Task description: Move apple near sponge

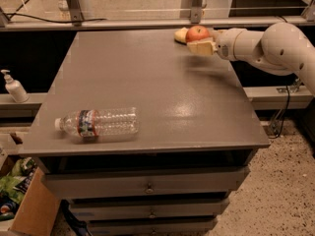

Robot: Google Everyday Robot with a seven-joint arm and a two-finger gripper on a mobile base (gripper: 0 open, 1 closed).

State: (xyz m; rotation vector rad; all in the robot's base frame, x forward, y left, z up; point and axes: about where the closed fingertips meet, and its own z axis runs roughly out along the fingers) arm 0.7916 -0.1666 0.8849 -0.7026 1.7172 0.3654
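I should release the apple from my gripper on the grey table's far corner point(202, 41), next to the pale yellow sponge.
The red-orange apple point(198, 33) is held at the table's far right edge, right beside the pale yellow sponge point(180, 35), which peeks out on its left. I cannot tell whether they touch. My gripper point(199, 40) is shut on the apple. One cream pad point(202, 47) shows under the near side of the apple, and the other is hidden behind it. The white arm point(266, 45) reaches in from the right.
A clear plastic water bottle point(98, 124) lies on its side near the front left of the grey table point(147, 92). A soap dispenser point(14, 87) stands on a ledge to the left. Metal rails point(147, 22) run behind the table. Drawers sit below.
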